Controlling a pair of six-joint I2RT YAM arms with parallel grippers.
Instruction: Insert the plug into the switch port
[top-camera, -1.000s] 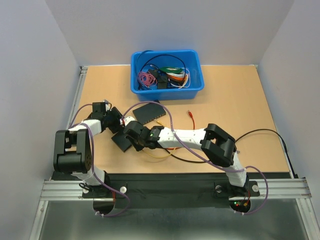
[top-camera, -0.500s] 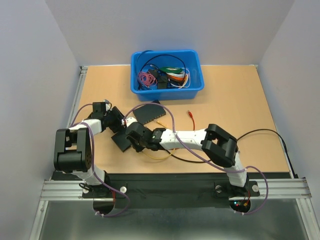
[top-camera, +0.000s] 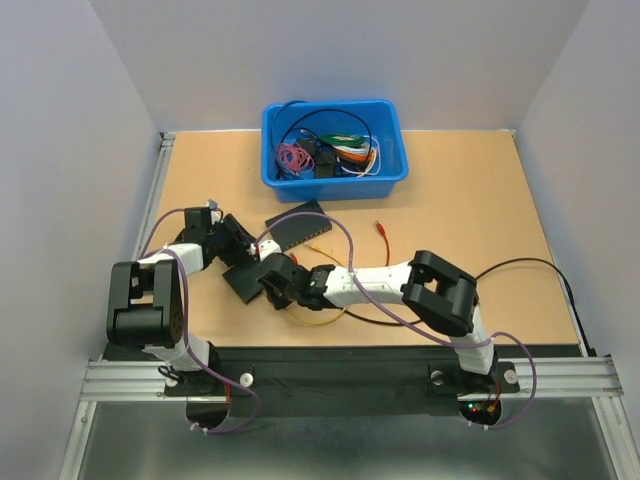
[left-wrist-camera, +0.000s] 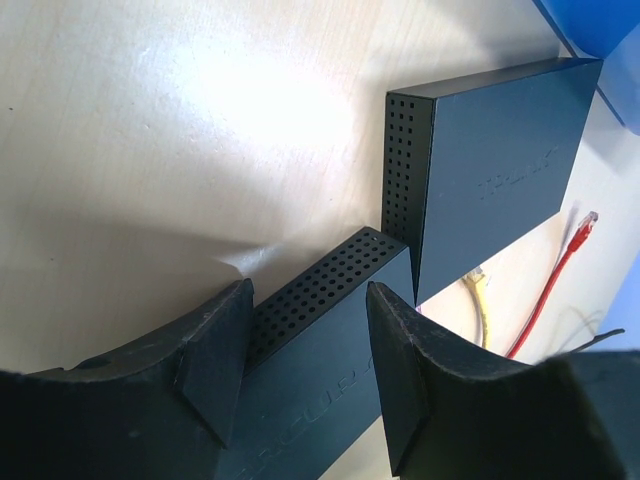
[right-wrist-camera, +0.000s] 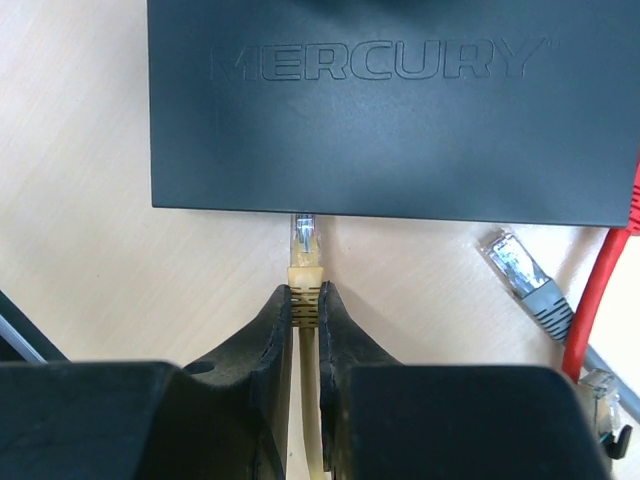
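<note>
Next, my right gripper lets go of the yellow plug on the table just off the MERCURY switch's near edge (top-camera: 284, 312).
A black switch (right-wrist-camera: 390, 110) marked MERCURY lies flat on the wooden table, and in the top view it (top-camera: 240, 283) sits left of centre. My right gripper (right-wrist-camera: 305, 295) is shut on the yellow plug (right-wrist-camera: 304, 250). The plug's clear tip points at the switch's near edge and touches it; the port itself is hidden under that edge. My left gripper (left-wrist-camera: 312, 290) is open over the far edge of the same switch (left-wrist-camera: 320, 390), not gripping its sides. In the top view the two grippers, left (top-camera: 232, 245) and right (top-camera: 270, 278), meet over it.
A second black switch (top-camera: 298, 226) lies just beyond the first, corner to corner with it (left-wrist-camera: 500, 170). A red cable (right-wrist-camera: 600, 300) and a grey plug (right-wrist-camera: 520, 275) lie right of the yellow one. A blue bin (top-camera: 388, 176) of cables stands at the back.
My right gripper has shifted slightly toward the near edge with the plug still held, its forearm swinging with it. The left gripper stays on the switch.
</note>
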